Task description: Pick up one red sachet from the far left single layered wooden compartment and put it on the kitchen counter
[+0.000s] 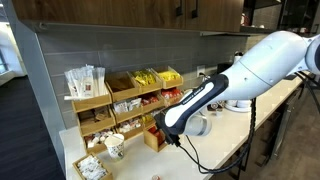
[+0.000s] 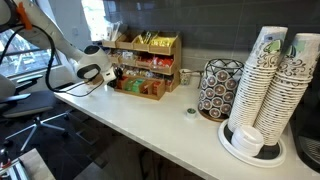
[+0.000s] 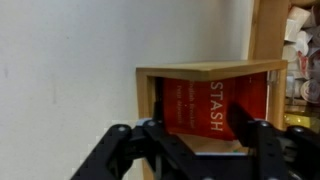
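One finger is over the compartment's side by the counter, so I will open my gripper, move it toward the shelves and pinch the red sachet at that end [image 3: 257,92] of the compartment.
In the wrist view my gripper [image 3: 200,140] is open, its two black fingers straddling a red sachet [image 3: 205,100] printed "STASH". The sachet lies in the wooden compartment [image 3: 145,85], a light-wood section with its wall beside the white kitchen counter [image 3: 70,80]. The right finger overlaps the sachet's edge; I cannot tell whether it touches. In both exterior views the gripper [image 1: 166,128] [image 2: 110,75] sits low at the end of the low wooden box [image 2: 142,90], which the arm mostly hides in an exterior view [image 1: 155,140].
Taller tiered wooden shelves [image 1: 115,95] [image 2: 150,48] with packets stand behind the box against the grey wall. A white tray [image 1: 90,166] and a paper cup [image 1: 115,147] sit nearby. A wire pod holder [image 2: 215,88] and stacked paper cups [image 2: 270,85] stand further along the counter [image 2: 150,122].
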`<state>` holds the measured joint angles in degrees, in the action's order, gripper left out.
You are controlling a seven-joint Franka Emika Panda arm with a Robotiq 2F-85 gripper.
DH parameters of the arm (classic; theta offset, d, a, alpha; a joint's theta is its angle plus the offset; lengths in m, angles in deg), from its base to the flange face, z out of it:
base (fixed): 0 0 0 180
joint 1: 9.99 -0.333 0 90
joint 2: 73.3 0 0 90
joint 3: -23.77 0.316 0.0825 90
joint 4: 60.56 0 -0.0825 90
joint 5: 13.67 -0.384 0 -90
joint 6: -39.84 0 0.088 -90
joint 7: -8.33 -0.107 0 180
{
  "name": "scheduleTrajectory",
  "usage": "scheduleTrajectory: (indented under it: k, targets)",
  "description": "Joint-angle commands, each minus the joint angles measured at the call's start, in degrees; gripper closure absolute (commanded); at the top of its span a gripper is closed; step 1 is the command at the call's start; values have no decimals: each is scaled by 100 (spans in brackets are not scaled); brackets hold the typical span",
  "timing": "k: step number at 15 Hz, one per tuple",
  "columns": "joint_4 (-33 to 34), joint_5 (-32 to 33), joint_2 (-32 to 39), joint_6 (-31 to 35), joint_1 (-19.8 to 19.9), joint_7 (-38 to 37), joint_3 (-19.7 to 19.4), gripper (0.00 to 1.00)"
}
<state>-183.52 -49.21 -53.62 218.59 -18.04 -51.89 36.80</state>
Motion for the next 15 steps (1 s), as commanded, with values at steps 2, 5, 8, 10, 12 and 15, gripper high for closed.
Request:
scheduleTrajectory:
  k: [2, 5, 8, 10, 12, 15]
  targets:
    - [73, -144, 117, 132, -58, -26, -17, 41]
    - [43, -129, 110, 194, 56, -25, 93, 41]
    - [54, -140, 119, 308, 75, -13, 130, 15]
    - [70, -127, 143, 437, 82, -16, 156, 7]
    - [89, -104, 176, 522, 75, -30, 161, 0]
    - [109, -77, 233, 587, 58, -48, 144, 8]
